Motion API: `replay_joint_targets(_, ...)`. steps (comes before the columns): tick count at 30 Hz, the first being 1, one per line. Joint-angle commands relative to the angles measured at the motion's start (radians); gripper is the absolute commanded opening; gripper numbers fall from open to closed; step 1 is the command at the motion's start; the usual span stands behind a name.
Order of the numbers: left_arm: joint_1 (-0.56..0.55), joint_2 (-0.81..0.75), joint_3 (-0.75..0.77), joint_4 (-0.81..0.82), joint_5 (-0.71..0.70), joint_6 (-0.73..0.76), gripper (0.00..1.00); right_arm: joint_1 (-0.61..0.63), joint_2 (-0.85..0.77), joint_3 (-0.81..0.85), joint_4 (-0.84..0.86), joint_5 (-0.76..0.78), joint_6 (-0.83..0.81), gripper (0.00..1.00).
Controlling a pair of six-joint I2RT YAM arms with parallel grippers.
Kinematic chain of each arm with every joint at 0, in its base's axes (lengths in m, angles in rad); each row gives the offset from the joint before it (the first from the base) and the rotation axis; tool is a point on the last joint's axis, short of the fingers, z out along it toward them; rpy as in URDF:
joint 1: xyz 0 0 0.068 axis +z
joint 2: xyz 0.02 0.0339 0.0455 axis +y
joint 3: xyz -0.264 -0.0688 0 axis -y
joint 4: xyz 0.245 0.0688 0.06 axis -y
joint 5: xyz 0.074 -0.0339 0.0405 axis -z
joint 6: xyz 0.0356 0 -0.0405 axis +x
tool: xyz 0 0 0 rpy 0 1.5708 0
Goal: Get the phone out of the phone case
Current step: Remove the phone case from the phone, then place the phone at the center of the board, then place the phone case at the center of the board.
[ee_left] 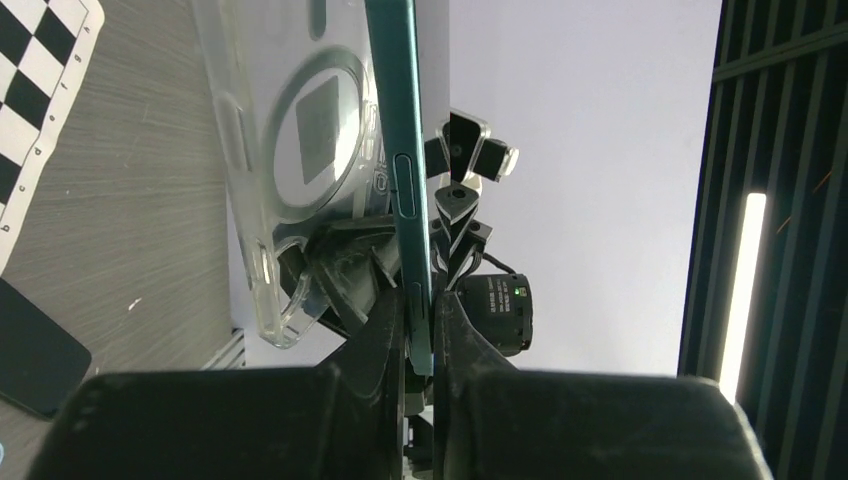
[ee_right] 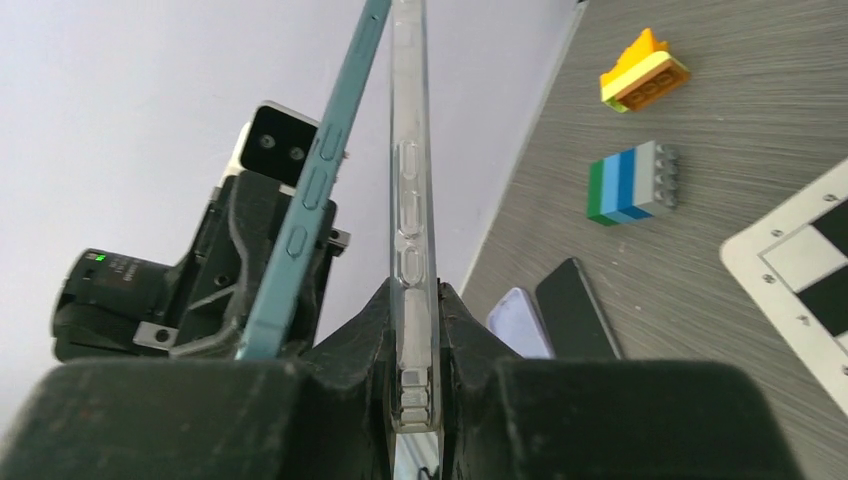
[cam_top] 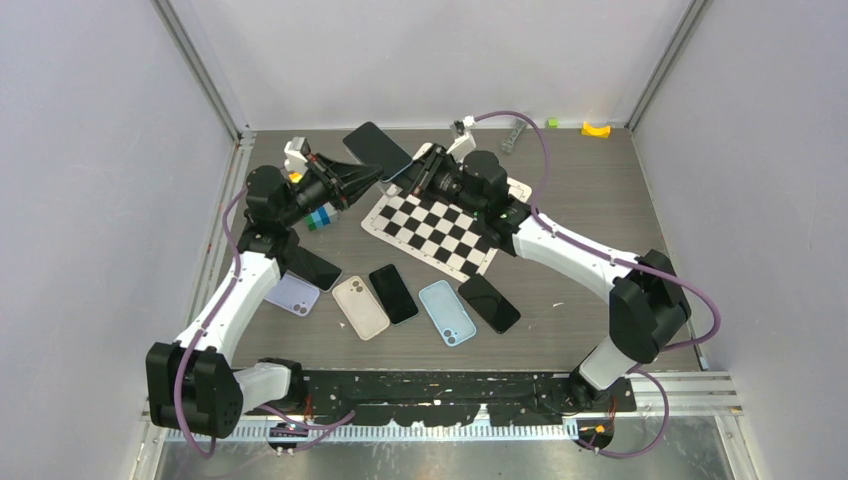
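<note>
The robot's right gripper needs to put the clear phone case down on the table (cam_top: 558,258), between the checkerboard mat and the right gripper's side.
The phone (cam_top: 377,150), teal-edged with a dark screen, is held up above the back of the table. My left gripper (ee_left: 420,332) is shut on the phone's (ee_left: 402,150) near edge. The clear phone case (ee_left: 290,160) stands beside it, swung away at the near end and close to it at the far end. My right gripper (ee_right: 415,335) is shut on the case's (ee_right: 410,180) edge, with the phone (ee_right: 318,185) angled off to its left. In the top view the left gripper (cam_top: 372,176) and the right gripper (cam_top: 418,176) face each other.
A checkerboard mat (cam_top: 440,232) lies under the right arm. A blue-green brick stack (ee_right: 632,182) and a yellow brick (ee_right: 645,70) sit at the back left. Several phones and cases lie in a row near the front, from lavender (cam_top: 296,296) to black (cam_top: 489,302).
</note>
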Motion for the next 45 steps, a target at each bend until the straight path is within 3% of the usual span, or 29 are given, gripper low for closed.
replay_joint_targets(1,-0.001,-0.007,0.016,0.1,-0.01,-0.023,0.0,0.008,-0.075,0.048,-0.109,0.073,-0.118,0.01)
replay_joint_targets(11,-0.015,-0.017,0.038,0.096,0.024,0.01,0.0,-0.111,-0.154,-0.002,-0.237,0.165,-0.096,0.01)
replay_joint_targets(18,-0.1,0.05,0.107,-0.103,0.065,0.207,0.0,-0.257,-0.303,-0.115,-0.432,0.271,-0.088,0.01)
replay_joint_targets(27,-0.331,0.349,0.274,-0.163,0.066,0.393,0.0,-0.599,-0.588,-0.392,-0.646,0.219,-0.009,0.0)
replay_joint_targets(31,-0.408,0.498,0.381,-0.193,0.062,0.455,0.0,-0.681,-0.652,-0.466,-0.688,0.201,0.026,0.0)
replay_joint_targets(39,-0.557,0.824,0.542,-0.235,0.092,0.521,0.0,-0.771,-0.672,-0.543,-0.683,0.147,0.0,0.01)
replay_joint_targets(45,-0.602,1.015,0.641,-0.237,0.085,0.515,0.0,-0.823,-0.568,-0.531,-0.65,0.104,-0.054,0.03)
